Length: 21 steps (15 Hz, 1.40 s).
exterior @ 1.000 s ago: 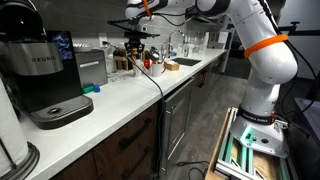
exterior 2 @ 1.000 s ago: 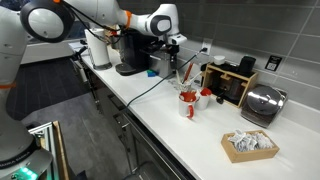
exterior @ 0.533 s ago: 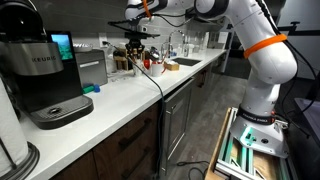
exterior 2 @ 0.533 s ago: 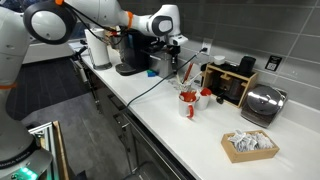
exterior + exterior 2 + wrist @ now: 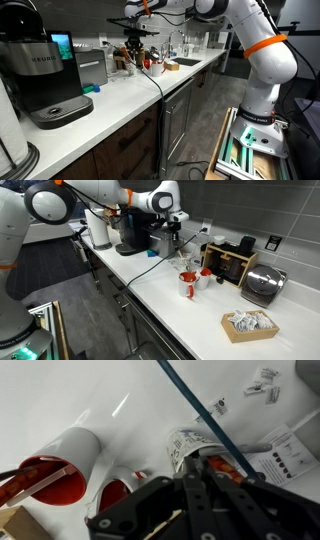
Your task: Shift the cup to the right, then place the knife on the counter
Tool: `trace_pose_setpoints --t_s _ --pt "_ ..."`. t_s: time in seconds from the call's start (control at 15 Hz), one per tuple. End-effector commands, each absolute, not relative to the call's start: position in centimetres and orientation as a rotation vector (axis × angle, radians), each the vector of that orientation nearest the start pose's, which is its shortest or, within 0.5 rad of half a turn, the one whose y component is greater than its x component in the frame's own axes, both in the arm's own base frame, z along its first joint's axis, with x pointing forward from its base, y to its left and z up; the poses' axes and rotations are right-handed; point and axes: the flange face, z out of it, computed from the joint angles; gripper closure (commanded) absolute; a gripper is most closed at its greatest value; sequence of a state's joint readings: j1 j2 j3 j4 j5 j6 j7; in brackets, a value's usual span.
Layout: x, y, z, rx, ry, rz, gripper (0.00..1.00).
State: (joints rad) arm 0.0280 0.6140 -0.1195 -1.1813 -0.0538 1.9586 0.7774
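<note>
The robot's gripper needs to release the knife on the bare counter (image 5: 122, 93) between the small blue thing and the counter's front edge.
The cup (image 5: 183, 444), a small whitish tumbler with printed labels, sits right under my gripper (image 5: 197, 463) in the wrist view. The fingers are close together and pinch the knife. In an exterior view the gripper (image 5: 178, 242) hangs over the white counter (image 5: 170, 305), and the pale cup (image 5: 181, 256) is just below it. It also shows in the exterior view from the counter's end, where the gripper (image 5: 138, 50) is far down the counter (image 5: 120, 100). A thin pale utensil (image 5: 28, 479), not the knife in my gripper, lies in a red-lined white cup (image 5: 70, 455).
A second red-lined cup (image 5: 188, 283) stands beside the gripper. A black coffee machine (image 5: 45, 75), a metal bin (image 5: 263, 283), a brown box (image 5: 249, 325) and the sink (image 5: 185, 62) are on the counter. A blue cable (image 5: 205, 415) crosses it.
The gripper has risen slightly over the cup. Nothing else has visibly moved.
</note>
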Motion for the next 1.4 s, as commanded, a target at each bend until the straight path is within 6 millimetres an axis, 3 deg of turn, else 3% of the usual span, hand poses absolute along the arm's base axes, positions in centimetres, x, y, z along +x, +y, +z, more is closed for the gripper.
trace_pose_setpoints --t_s 0.0,0.53,0.87,1.13,1.33 --pt "73.6 -4.7 47.2 -2.919 1.24 -0.311 0.98" --pt "71.2 -6.2 49.3 -2.788 1.189 -0.315 0.98" --pt "68.3 -5.7 52.3 -2.754 1.132 -0.437 0.98" --pt "65.7 -3.4 54.5 -2.734 0.934 -0.526 0.98" --pt "64.2 -0.4 54.8 -2.709 0.71 -0.499 0.98"
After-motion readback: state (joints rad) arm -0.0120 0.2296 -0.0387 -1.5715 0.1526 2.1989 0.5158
